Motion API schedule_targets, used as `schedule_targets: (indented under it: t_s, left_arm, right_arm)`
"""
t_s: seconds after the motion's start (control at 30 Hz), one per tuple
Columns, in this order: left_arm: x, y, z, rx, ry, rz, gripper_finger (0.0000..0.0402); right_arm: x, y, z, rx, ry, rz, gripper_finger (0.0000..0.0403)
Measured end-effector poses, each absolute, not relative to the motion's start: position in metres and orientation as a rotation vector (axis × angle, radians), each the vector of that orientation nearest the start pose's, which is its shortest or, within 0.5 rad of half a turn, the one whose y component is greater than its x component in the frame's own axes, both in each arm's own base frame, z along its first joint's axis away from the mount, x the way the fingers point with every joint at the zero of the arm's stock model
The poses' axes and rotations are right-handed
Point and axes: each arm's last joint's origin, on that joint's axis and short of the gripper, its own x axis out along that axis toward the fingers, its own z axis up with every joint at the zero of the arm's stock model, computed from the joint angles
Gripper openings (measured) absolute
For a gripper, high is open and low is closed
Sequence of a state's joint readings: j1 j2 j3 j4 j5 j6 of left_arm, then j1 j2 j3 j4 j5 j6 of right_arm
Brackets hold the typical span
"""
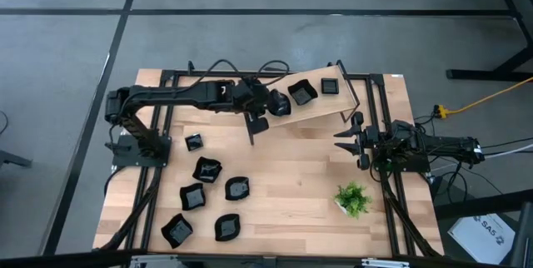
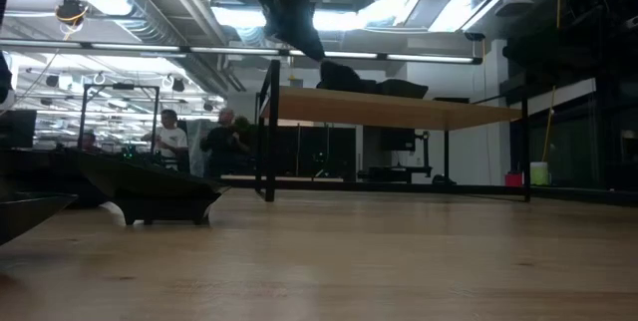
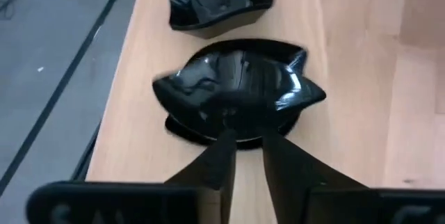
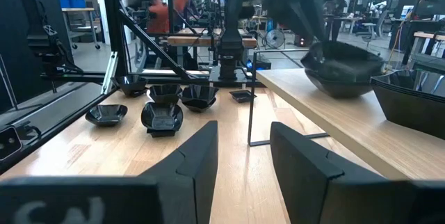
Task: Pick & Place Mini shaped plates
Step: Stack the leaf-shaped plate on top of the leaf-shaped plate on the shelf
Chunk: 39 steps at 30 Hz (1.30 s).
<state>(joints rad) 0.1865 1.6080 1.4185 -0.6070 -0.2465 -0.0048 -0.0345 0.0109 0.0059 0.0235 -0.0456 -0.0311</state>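
Observation:
The leaf-like plate sits crooked on the plate below it, so next my left gripper opens and settles it by its near rim (image 3: 245, 128) before it moves away.
The mini shaped plates are small glossy black dishes. Several lie on the table's left near part (image 1: 206, 170), and others sit on a raised wooden shelf (image 1: 321, 108) at the far side, square (image 1: 330, 86), deeper and leaf-like (image 1: 302, 93). My left gripper (image 1: 273, 104) reaches over the shelf's left end, opening around a leaf-like plate (image 3: 236, 88). The right wrist view shows that plate (image 4: 344, 67) low over the shelf. My right gripper (image 1: 354, 139) waits open at the table's right, touching nothing. My left gripper is opening around the leaf-like plate's rim (image 3: 240, 132), on the side facing the wrist. The fingers slant down from the table's left. The plate sits crooked, right over another leaf-like plate that rests on the shelf board.
A green potted plant (image 1: 353, 199) stands at the table's right near part. A black metal frame (image 1: 366, 93) rings the table, and thin legs (image 2: 267, 132) carry the shelf. Bare wood lies in the table's middle (image 1: 291, 168). People stand in the room behind (image 2: 169, 137).

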Motion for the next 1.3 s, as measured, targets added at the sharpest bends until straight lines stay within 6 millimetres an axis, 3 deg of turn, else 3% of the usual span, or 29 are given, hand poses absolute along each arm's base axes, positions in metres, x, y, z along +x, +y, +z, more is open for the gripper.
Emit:
schedule_targets:
  t_s: [0.2,0.33,0.53,0.83,1.13,1.3]
  left_arm:
    - [0.339,0.07,0.315,0.03,0.798,0.412,0.009]
    - [0.335,0.061,0.325,0.055,0.755,0.428,0.0087]
    - [0.335,0.057,0.325,0.006,0.75,0.439,0.0076]
    - [0.33,0.071,0.311,-0.041,0.86,0.532,0.0052]
    - [0.348,0.08,0.285,-0.019,0.927,0.5,0.0031]
    - [0.354,0.078,0.284,0.029,0.895,0.47,0.0025]
  right_arm:
    - [0.098,-0.002,0.167,-0.032,-0.019,0.01,0.0132]
    - [0.098,-0.002,0.167,-0.032,-0.019,0.011,0.0132]
    - [0.098,-0.002,0.167,-0.032,-0.019,0.011,0.0132]
    - [0.098,-0.002,0.167,-0.032,-0.019,0.011,0.0132]
    - [0.098,-0.002,0.167,-0.032,-0.019,0.011,0.0132]
    - [0.098,-0.002,0.167,-0.032,-0.019,0.01,0.0132]
